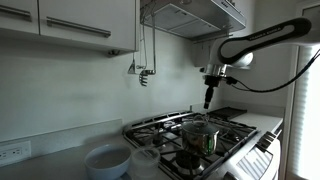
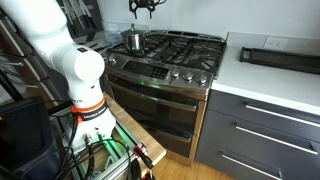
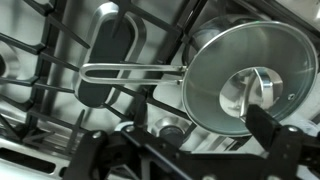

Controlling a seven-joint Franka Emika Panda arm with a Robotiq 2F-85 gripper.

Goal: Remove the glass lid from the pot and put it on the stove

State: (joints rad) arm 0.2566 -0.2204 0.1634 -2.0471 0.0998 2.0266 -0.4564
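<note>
Next, I lower my gripper to the glass lid's knob [image 1: 199, 118] [image 3: 250, 94] above the steel pot, and then close my fingers on it there.
The shiny steel pot [image 1: 201, 139] stands on a front burner of the stove [image 1: 235, 128]; it also shows in an exterior view [image 2: 132, 41]. The glass lid [image 3: 238, 62] sits on the pot, with its knob [image 3: 256, 88] on top. The pot's long steel handle [image 3: 130, 72] reaches left in the wrist view. My gripper [image 1: 209, 100] hangs in the air above the pot, apart from the lid. It shows at the top edge of an exterior view [image 2: 145, 8]. In the wrist view its jaws [image 3: 190, 150] are open and empty.
Black grates [image 3: 60, 60] cover the burners of the stove [image 2: 175, 52]. A whitish bowl [image 1: 107, 160] stands on the counter beside the stove. A range hood [image 1: 190, 15] hangs above. A black tray [image 2: 280, 57] lies on the white counter.
</note>
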